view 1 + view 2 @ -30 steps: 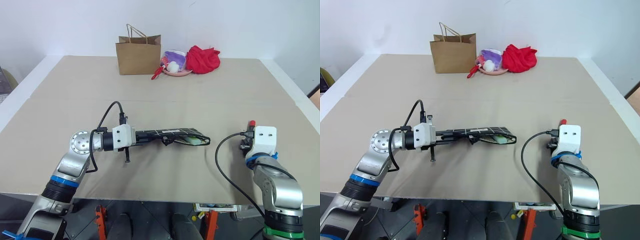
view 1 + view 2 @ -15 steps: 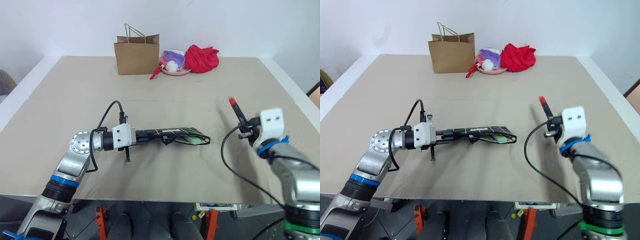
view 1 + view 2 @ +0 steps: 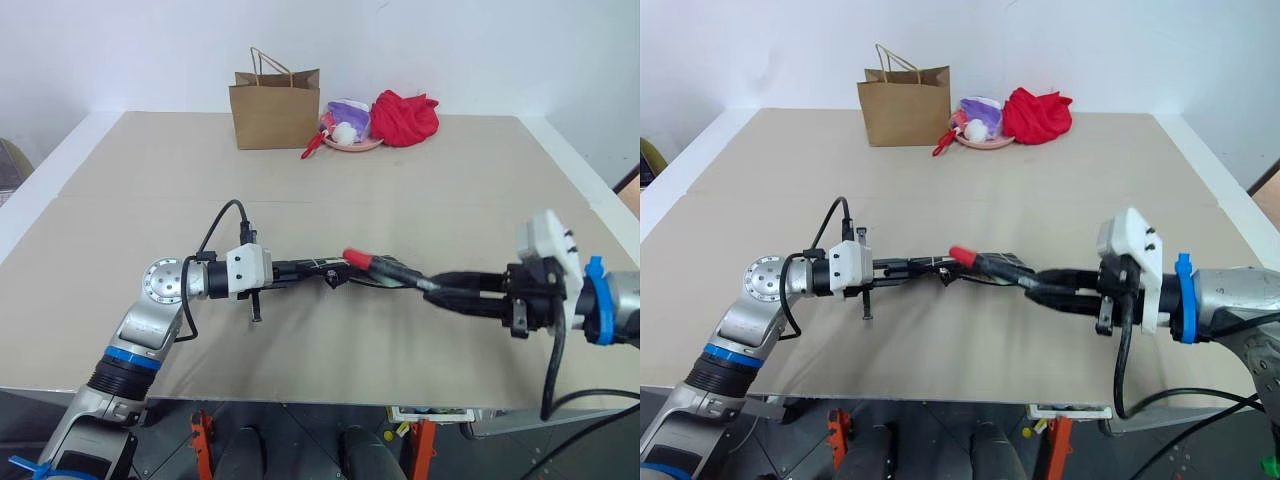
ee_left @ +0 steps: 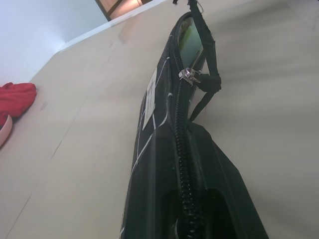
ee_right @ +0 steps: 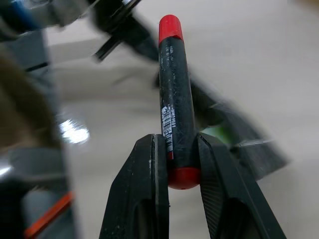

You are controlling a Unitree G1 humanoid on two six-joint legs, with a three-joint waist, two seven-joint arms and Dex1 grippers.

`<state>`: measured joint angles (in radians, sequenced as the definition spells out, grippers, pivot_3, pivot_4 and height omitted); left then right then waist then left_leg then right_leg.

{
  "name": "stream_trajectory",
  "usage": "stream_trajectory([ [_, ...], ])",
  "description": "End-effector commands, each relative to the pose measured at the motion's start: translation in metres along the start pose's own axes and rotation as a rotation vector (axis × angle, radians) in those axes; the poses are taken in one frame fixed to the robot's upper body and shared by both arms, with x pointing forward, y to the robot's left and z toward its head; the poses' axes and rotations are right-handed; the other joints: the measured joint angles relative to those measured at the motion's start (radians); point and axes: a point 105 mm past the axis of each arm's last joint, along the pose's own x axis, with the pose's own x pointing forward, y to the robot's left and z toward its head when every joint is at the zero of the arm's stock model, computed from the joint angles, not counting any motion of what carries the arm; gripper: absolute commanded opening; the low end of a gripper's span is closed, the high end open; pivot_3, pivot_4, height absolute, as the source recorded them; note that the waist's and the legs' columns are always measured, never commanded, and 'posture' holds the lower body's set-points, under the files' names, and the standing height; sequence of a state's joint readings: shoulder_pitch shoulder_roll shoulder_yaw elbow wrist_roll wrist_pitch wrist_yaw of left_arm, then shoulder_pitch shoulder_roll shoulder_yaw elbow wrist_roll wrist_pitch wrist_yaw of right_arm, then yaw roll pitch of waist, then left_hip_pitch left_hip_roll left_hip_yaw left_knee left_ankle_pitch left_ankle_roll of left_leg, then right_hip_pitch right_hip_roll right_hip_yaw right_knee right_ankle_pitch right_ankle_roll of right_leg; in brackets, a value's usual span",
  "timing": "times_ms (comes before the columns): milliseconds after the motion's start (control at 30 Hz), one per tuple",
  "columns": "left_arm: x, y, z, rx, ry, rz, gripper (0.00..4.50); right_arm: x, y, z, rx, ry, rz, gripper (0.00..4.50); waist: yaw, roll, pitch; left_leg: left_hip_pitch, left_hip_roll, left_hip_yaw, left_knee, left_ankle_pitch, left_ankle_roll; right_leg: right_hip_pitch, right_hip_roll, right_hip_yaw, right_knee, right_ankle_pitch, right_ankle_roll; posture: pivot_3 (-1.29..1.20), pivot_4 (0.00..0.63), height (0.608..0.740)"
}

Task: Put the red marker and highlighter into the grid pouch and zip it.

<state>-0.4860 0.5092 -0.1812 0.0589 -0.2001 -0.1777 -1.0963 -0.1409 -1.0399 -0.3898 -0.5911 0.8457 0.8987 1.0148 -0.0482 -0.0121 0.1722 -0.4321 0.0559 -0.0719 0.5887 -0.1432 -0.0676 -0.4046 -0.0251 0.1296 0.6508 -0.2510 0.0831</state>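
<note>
The robot's right gripper needs to release the red marker inside the grid pouch's open end [image 3: 371,278] [image 5: 213,127], next to the light green highlighter.
The grid pouch [image 3: 312,266] hangs level just above the table, with my left gripper [image 3: 283,270] shut on its closed end. Its far end gapes open past the zipper pull [image 4: 187,74], and the light green highlighter [image 4: 192,42] lies inside. My right gripper [image 3: 425,284] is shut on the red marker [image 3: 385,265], gripping it near its rear red end [image 5: 183,177]. The marker lies almost level, with its red tip [image 3: 354,257] pointing left over the pouch's open part. Whether the tip is inside the opening I cannot tell.
At the table's far edge stand a brown paper bag [image 3: 277,108], a pink plate [image 3: 352,144] with small items, and a red cloth bundle [image 3: 405,116]. A black cable hangs from each wrist. The table's front edge runs just below both arms.
My right arm has swung left and up. The marker has turned from upright to almost level and now reaches over the pouch. The left arm and pouch have stayed put.
</note>
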Motion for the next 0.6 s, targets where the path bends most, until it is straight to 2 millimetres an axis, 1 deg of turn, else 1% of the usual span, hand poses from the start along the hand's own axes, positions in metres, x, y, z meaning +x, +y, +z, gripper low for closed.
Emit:
stream_trajectory([
  [33, -0.001, 0.007, 0.012, 0.037, -0.036, 0.021, 0.0, 0.003, -0.001, -0.004, -0.008, 0.026, -0.028, 0.53, 0.0, 0.0, 0.0, 0.0, 0.0, 0.0, 0.0, 0.0, 0.0, 0.0, 0.0, 0.0, 0.0, 0.0, 0.0, 0.0, 0.15, 0.74],
  [167, -0.002, 0.006, 0.012, 0.035, -0.037, 0.023, 0.0, 0.004, -0.004, -0.009, 0.012, 0.044, -0.036, 0.53, -0.001, 0.0, 0.0, 0.0, 0.0, 0.0, 0.0, 0.0, 0.0, 0.0, 0.0, 0.0, 0.0, 0.001, -0.001, 0.0, 0.15, 0.74],
  [333, -0.003, 0.006, 0.012, 0.035, -0.033, 0.023, 0.0, 0.005, -0.013, -0.02, 0.037, 0.116, -0.071, 0.53, 0.0, 0.0, 0.0, 0.0, 0.0, 0.0, 0.0, 0.0, 0.0, 0.0, 0.0, 0.0, 0.0, 0.001, 0.0, 0.0, 0.15, 0.74],
  [433, -0.003, 0.005, 0.013, 0.034, -0.035, 0.023, 0.0, 0.003, -0.015, -0.026, 0.042, 0.164, -0.073, 0.53, 0.0, 0.0, 0.0, 0.0, 0.0, 0.0, 0.0, 0.0, 0.0, -0.001, 0.0, 0.0, 0.0, 0.0, 0.0, 0.0, 0.15, 0.74],
  [600, -0.002, 0.003, 0.013, 0.03, -0.034, 0.023, 0.0, 0.002, -0.021, -0.027, 0.083, 0.177, -0.108, 0.53, -0.001, 0.0, 0.0, 0.0, 0.0, 0.0, 0.0, 0.0, 0.0, -0.001, 0.0, 0.0, 0.0, 0.0, 0.0, 0.0, 0.15, 0.74],
])
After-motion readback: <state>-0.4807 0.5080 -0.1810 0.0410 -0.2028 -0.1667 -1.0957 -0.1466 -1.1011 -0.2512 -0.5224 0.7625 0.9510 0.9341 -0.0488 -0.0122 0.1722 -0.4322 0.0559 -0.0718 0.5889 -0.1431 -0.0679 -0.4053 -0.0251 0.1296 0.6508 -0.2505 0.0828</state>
